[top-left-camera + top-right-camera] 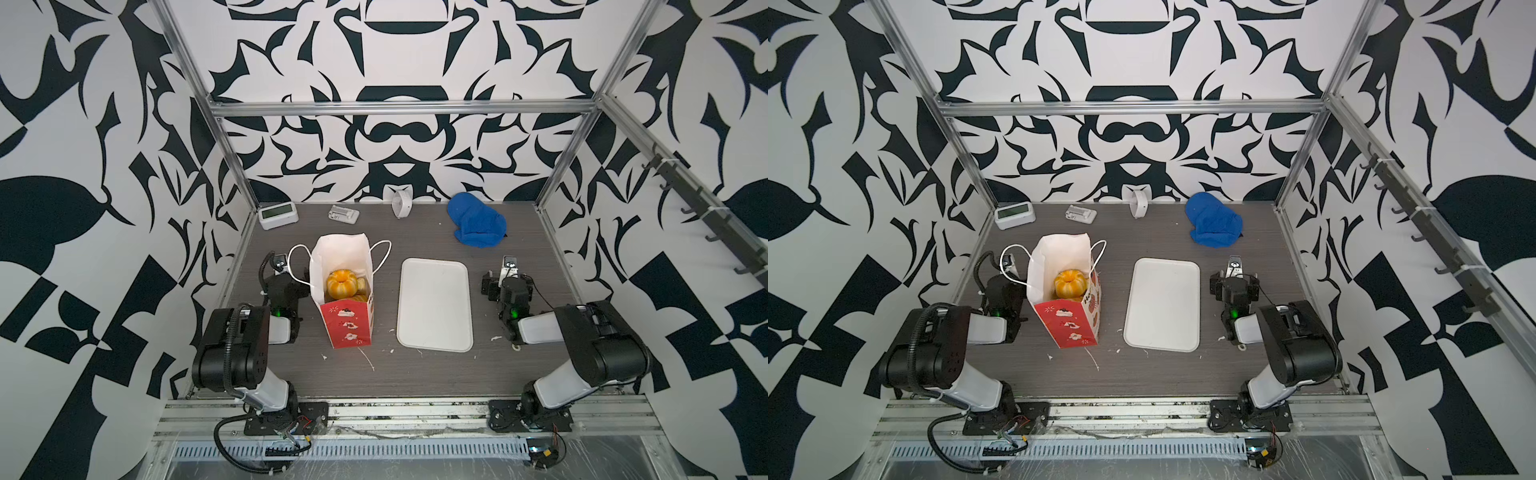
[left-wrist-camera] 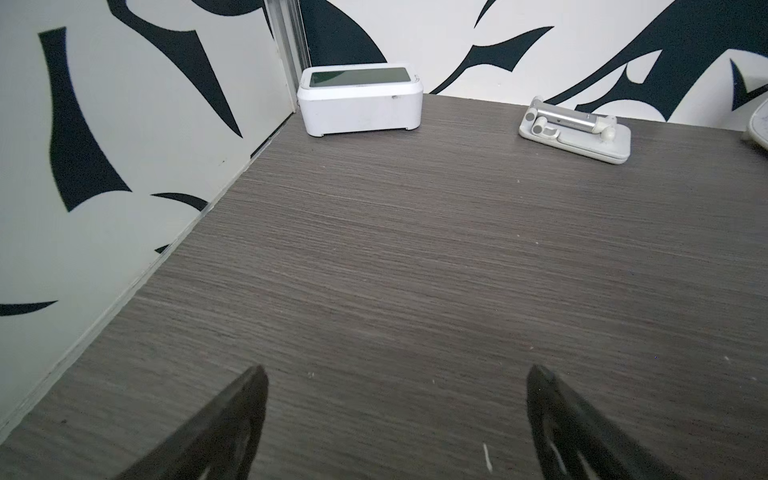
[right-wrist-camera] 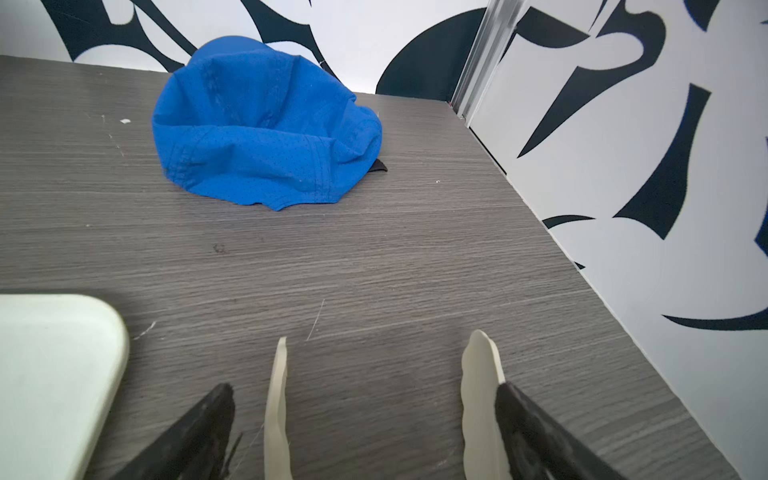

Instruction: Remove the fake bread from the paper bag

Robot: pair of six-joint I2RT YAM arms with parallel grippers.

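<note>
My left gripper needs to next move to the paper bag and close on the top edge of the side [image 1: 314,286] that faces that gripper.
The paper bag [image 1: 347,328] [image 1: 1069,326] stands upright at the table's left, red with white prints, its mouth open and its white cord handles hanging out. Inside it lies fake bread: an orange ring [image 1: 341,283] [image 1: 1070,282] sits on top, and more pieces beneath it are mostly hidden. My left gripper [image 2: 395,374] is open over bare table just left of the bag [image 1: 280,270]. My right gripper [image 3: 380,336] is open and empty too, to the right of the white tray [image 1: 434,305], low over the table [image 1: 507,272].
The flat white tray [image 1: 1163,305] [image 3: 54,374] lies right of the bag. Along the back wall are a white clock [image 2: 359,99], a folded phone stand [image 2: 575,129], a white round object [image 1: 401,203] and a blue cap [image 3: 266,124]. Patterned walls close in both sides.
</note>
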